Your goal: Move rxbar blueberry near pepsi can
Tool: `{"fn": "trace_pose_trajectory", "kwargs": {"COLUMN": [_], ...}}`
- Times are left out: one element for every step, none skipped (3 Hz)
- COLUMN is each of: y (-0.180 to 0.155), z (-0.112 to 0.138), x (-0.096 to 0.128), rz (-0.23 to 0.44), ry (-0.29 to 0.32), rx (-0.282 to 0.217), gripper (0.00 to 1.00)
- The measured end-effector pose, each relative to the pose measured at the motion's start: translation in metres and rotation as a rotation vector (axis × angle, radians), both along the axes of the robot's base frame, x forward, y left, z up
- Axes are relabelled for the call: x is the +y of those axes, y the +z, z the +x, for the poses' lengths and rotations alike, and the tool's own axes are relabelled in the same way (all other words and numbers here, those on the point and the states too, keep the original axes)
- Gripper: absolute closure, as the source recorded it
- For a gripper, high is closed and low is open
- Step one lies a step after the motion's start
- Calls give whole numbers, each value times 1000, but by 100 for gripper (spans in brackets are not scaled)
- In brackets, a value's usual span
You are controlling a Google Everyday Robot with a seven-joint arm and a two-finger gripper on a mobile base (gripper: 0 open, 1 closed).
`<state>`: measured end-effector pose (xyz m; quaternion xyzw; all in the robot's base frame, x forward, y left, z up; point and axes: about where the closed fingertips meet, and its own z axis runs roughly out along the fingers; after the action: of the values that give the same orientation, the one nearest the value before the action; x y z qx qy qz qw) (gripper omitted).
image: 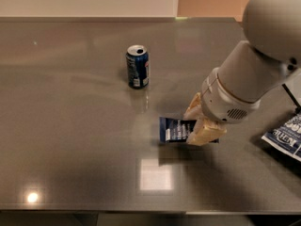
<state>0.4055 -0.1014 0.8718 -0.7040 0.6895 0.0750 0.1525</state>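
My gripper will release the rxbar blueberry on the table (158, 99) just in front of the pepsi can, slightly toward the bag.
The pepsi can (137, 67) stands upright on the grey table (70, 140), left of centre and toward the back. The rxbar blueberry (175, 129), a flat dark navy wrapper with pale text, sticks out to the left from between my tan fingers (203, 132). My gripper (197, 122) is shut on the bar's right end and holds it a little above the table, with a shadow beneath it. The bar is to the right of the can and nearer the front, about a can's height away. The bar's right end is hidden by the fingers.
A blue-and-white crinkled bag (288, 133) with big lettering lies at the table's right edge, clear of my arm (254, 74). The table's front edge runs along the bottom. A pale wall rises behind the back edge.
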Motion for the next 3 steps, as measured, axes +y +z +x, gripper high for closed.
{"fn": "trace_pose_trajectory", "kwargs": {"y": [21,30,24], "z": [33,73,105], "x": [12,17,21], "rz": [15,52,96], "ry": [-20,-21,-4], "rx": [-24,-39,-31], "gripper": [100,100,100]}}
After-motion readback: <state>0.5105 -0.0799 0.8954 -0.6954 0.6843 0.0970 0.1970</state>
